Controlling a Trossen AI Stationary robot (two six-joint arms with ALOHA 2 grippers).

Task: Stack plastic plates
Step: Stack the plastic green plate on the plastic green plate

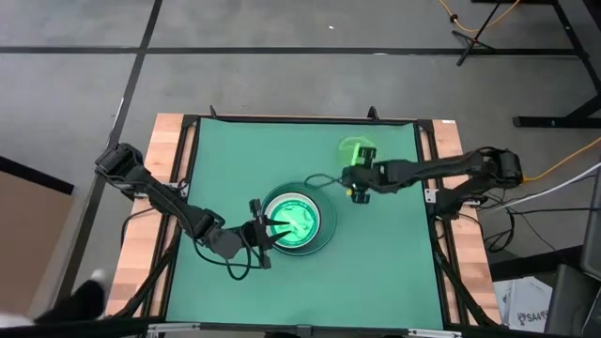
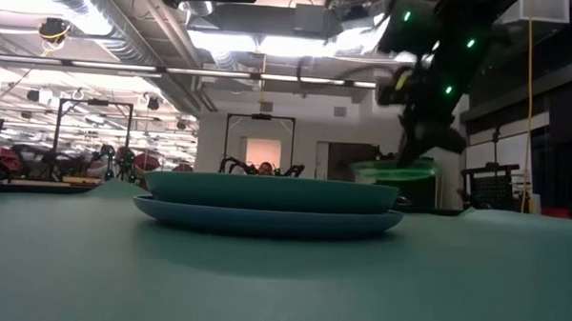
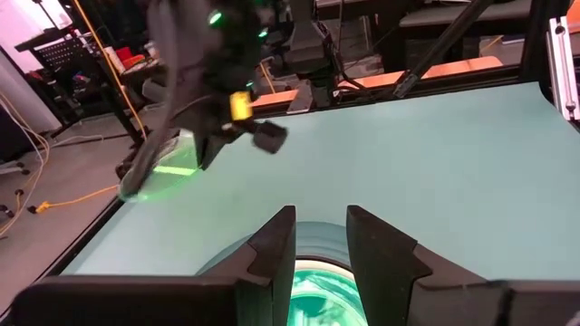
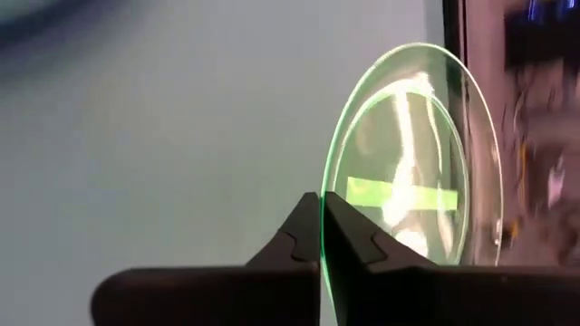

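Next, my right gripper sets the small green plate down and lets it go inside the white ring on top of the stack [image 1: 297, 218].
A stack of plates [image 1: 299, 221] sits in the middle of the table, a dark rim outermost, a white ring and glowing green-cyan plates inside. In the low view, a large blue plate [image 2: 265, 218] lies lowest with a dark green one [image 2: 271, 191] on it. My left gripper [image 1: 269, 228] is open over the stack's left rim [image 3: 319, 237]. My right gripper [image 1: 359, 169] is shut on a small translucent green plate [image 1: 355, 150], to the right of the stack and farther back. That plate also shows in the left wrist view [image 3: 163, 167]. My right gripper pinches the small green plate's rim [image 4: 332, 186] between its two fingers [image 4: 306, 231], which lie edge-on to the plate. The plate is lifted clear of the table [image 2: 395, 171], sticking out beyond the fingertips and slightly tilted.
The green mat [image 1: 235, 160] is bare around the stack. Wooden side strips [image 1: 167, 160] and a dark frame border it. The right arm [image 1: 441, 169] reaches in from the right edge, the left arm [image 1: 160, 192] from the left.
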